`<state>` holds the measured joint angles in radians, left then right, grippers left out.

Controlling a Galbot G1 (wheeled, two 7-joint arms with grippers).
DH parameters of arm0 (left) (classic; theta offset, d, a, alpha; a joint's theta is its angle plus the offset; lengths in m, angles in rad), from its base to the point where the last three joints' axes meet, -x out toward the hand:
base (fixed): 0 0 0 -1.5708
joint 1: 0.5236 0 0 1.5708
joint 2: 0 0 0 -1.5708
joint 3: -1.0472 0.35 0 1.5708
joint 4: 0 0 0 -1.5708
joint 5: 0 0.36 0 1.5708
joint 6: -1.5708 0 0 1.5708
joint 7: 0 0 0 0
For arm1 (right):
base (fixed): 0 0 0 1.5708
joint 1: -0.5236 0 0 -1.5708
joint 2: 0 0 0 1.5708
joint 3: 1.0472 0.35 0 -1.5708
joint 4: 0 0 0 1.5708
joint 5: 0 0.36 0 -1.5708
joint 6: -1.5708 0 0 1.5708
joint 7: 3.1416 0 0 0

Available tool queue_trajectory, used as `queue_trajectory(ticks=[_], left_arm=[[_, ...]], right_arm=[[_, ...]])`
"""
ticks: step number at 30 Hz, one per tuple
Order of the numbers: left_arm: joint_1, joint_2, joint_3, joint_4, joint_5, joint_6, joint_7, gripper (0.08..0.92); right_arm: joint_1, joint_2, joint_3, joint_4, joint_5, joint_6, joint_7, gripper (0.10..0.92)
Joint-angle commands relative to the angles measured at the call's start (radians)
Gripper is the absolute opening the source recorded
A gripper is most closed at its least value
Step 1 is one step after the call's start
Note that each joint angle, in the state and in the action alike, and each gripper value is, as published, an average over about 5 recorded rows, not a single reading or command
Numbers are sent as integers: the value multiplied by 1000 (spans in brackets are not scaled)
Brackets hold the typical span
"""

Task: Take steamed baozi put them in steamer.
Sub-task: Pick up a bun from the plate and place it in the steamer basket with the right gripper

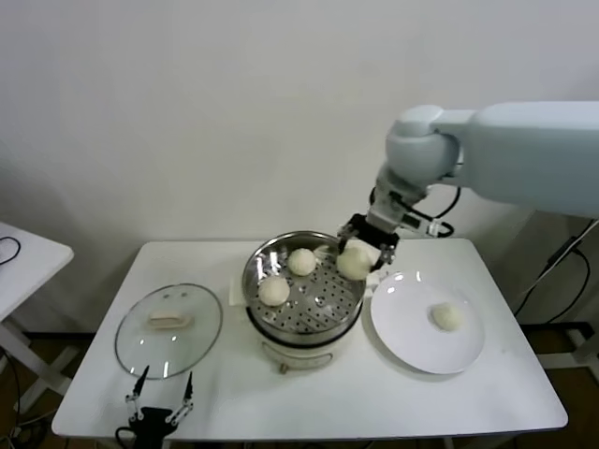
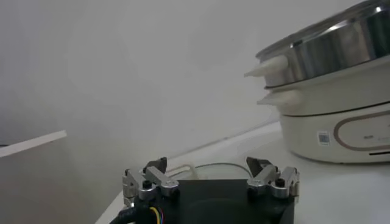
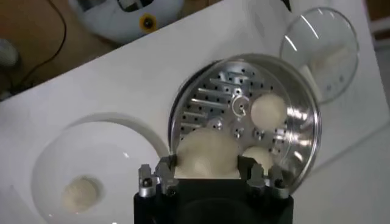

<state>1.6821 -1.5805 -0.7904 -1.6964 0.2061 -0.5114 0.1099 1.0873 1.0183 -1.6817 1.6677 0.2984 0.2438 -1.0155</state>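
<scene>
Next, my right gripper lets go of the baozi on the front part of the steamer's perforated tray (image 1: pixel 308 314) (image 3: pixel 226 97).
The steel steamer (image 1: pixel 281 323) stands mid-table with two off-white baozi on its perforated tray, one at the back (image 1: pixel 301 261) and one at the left (image 1: pixel 274 292). My right gripper (image 1: pixel 360 251) is shut on a third baozi (image 1: pixel 354 262) and holds it just above the steamer's right rim. In the right wrist view this baozi (image 3: pixel 207 153) sits between the fingers over the tray (image 3: pixel 214 97). A fourth baozi (image 1: pixel 446 317) lies on the white plate (image 1: pixel 412 351). My left gripper (image 1: pixel 159 400) is open and empty, parked at the table's front left edge.
The round glass lid (image 1: pixel 201 341) lies flat on the table left of the steamer. The white plate sits right of the steamer. A second white table (image 1: pixel 23 257) stands at the far left. The wall is close behind.
</scene>
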Motion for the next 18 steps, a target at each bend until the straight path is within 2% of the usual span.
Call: queue_trajectory(ticks=[1,7,18], left_arm=[[-1,-4,-1,-1,2,0,0,823],[2,-7,-6,2,3,-2,-1,823],[1,-8,-12,4,0,-4,-2,823]], right_arm=[[-234,123,100,25,-305,83,73,660],[-384,138,112,-28,-450,78,119,650],[-483,180,135,-109,-514,80,135,653]])
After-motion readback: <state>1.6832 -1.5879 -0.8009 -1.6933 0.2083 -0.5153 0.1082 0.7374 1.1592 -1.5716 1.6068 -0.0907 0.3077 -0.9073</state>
